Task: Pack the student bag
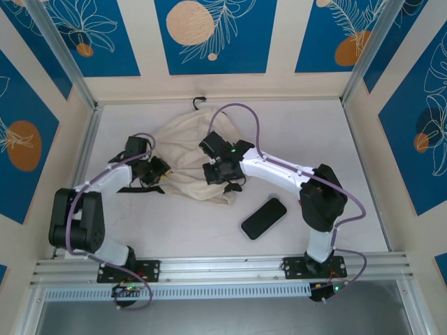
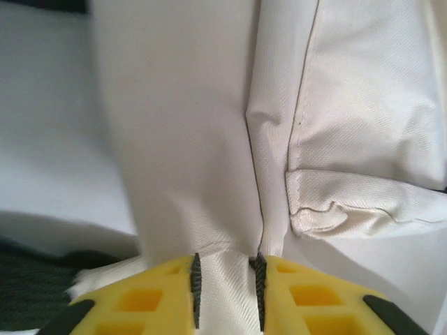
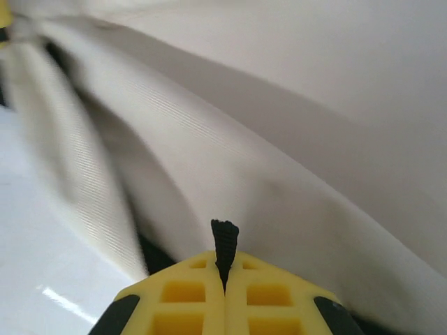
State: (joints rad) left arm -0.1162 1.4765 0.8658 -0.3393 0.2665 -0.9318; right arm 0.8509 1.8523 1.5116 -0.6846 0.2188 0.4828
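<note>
Next, I take the bag's crumpled near edge (image 1: 184, 190) with my left gripper, whose fingers sit around a loose fold of cloth, and stretch that edge away from my right gripper.
The student bag (image 1: 187, 143), cream fabric with black trim, lies crumpled in the middle of the table. My left gripper (image 1: 158, 169) is at its left edge. In the left wrist view its yellow fingers (image 2: 314, 296) stand a little apart, open, with a fold of the bag's cloth (image 2: 181, 139) lying between the pads of the left gripper (image 2: 226, 269). My right gripper (image 1: 218, 172) is on the bag's near edge. It (image 3: 225, 241) is shut, pinching a black ribbed strip (image 3: 225, 234) of the bag's trim, and taut cream cloth (image 3: 279, 139) stretches away beyond it.
A black oblong case (image 1: 264, 218) lies flat on the white table (image 1: 307, 132), near the right arm. A black strap (image 1: 133, 189) trails from the bag toward the left arm. Metal frame posts and walls close in the table on three sides.
</note>
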